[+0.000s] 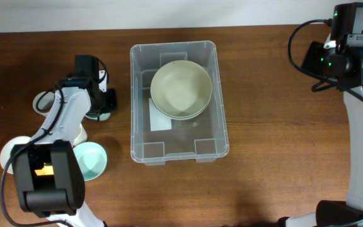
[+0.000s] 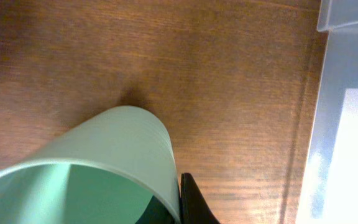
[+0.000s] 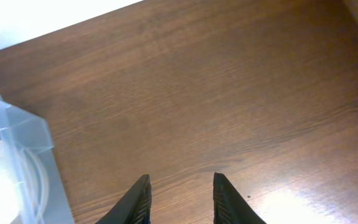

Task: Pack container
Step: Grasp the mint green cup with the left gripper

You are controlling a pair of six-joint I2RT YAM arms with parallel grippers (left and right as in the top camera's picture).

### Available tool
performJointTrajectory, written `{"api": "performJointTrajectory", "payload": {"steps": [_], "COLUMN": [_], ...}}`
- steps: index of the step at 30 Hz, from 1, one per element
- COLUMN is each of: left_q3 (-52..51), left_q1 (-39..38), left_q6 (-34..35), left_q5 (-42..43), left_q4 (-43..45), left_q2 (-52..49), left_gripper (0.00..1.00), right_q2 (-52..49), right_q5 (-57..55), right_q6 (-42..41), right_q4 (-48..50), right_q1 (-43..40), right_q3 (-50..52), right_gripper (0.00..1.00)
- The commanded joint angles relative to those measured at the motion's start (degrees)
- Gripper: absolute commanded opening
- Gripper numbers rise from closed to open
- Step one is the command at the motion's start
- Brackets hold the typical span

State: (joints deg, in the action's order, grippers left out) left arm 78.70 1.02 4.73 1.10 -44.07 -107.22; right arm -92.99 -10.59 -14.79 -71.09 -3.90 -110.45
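Observation:
The robot's left gripper needs to release the mint green cup between the cream bowls and the clear bin's near side (image 1: 196, 130). The cup is now just beside the bin.
The container (image 1: 137, 94) is a large clear bin at the table's middle, with a white label (image 1: 161, 116) on its floor. Stacked cream bowls (image 1: 180, 89) lie in its far half. My left gripper (image 1: 99, 106) is just left of the bin. In the left wrist view its fingers (image 2: 178, 208) are shut on the wall of a mint green cup (image 2: 104, 162), one finger inside and one outside. The bin's wall (image 2: 347, 124) shows at the right there. My right gripper (image 3: 179, 193) is open and empty over bare wood, right of the bin's corner (image 3: 23, 143).
On the left of the table are a mint bowl (image 1: 92, 159), a pale cup (image 1: 41, 101) and another pale cup (image 1: 11, 150). The right arm's body (image 1: 351, 38) is at the far right. A white strip runs along the table's far edge.

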Motion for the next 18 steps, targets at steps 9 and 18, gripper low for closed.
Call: {"api": "performJointTrajectory", "payload": {"steps": [9,18], "left_q3": [19.3,19.6], "left_q1": [-10.2,-30.0], "left_q6": [-0.5,1.2], "left_q5": [-3.0,2.6], "left_q4": [-14.8,-15.5], "left_q2": [14.0,12.2], "left_gripper": [0.01,0.01], "right_q2": [1.7,1.6], "right_q5": [5.9,10.4], "right_q6": [-1.2,-2.0], "right_q4": [-4.5,-3.8], "right_q1": [-13.2,-15.8], "right_q3": [1.5,23.2], "right_gripper": [0.29,0.29]}}
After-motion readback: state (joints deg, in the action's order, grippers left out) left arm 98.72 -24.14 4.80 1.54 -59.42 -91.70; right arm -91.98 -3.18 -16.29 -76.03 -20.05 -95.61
